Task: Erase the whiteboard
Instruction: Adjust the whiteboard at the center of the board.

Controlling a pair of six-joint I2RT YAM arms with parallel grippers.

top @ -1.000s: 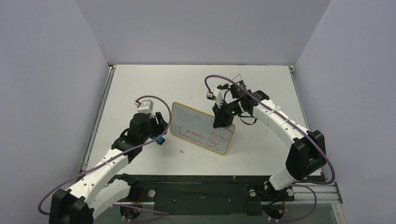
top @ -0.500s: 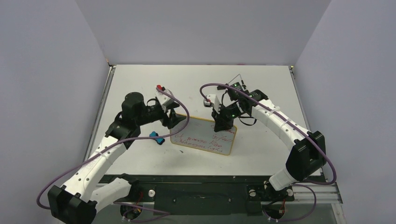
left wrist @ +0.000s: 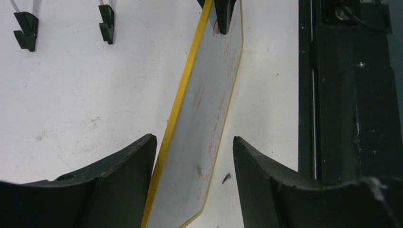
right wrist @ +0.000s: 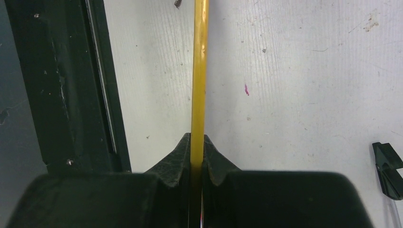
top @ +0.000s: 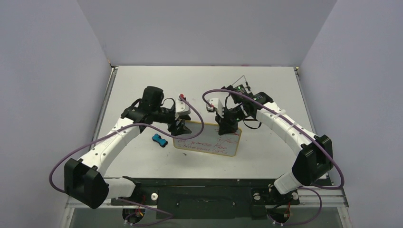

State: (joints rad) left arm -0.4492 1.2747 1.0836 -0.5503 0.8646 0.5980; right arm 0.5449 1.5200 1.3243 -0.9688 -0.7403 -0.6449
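My right gripper is pinching the whiteboard's long top edge, over the handwriting, so I should steady the whiteboard with my left gripper while my right gripper takes the short end point(top: 238, 142).
The whiteboard point(top: 205, 142), yellow-framed with red handwriting, stands tilted on its long edge at the table's middle. My right gripper point(top: 225, 129) is shut on its upper right edge; in the right wrist view the jaws point(right wrist: 197, 142) pinch the yellow frame point(right wrist: 199, 71). My left gripper point(top: 179, 128) is at the board's left end, open. Seen from the left wrist, the whiteboard point(left wrist: 209, 109) runs between the two fingers point(left wrist: 128, 175), with a gap on the right side. The blue-and-black eraser point(top: 160, 140) lies on the table left of the board, held by neither gripper.
Two black stand feet point(left wrist: 107, 23), joined to their wire stand, lie on the table beyond the board; one foot point(right wrist: 387, 168) also shows at the right. A black rail point(left wrist: 342, 95) borders the near table edge. Grey walls enclose the table on three sides.
My left arm swung away from the eraser, up and right, to straddle the board's left end. The eraser stayed on the table. The right gripper kept hold of the board.
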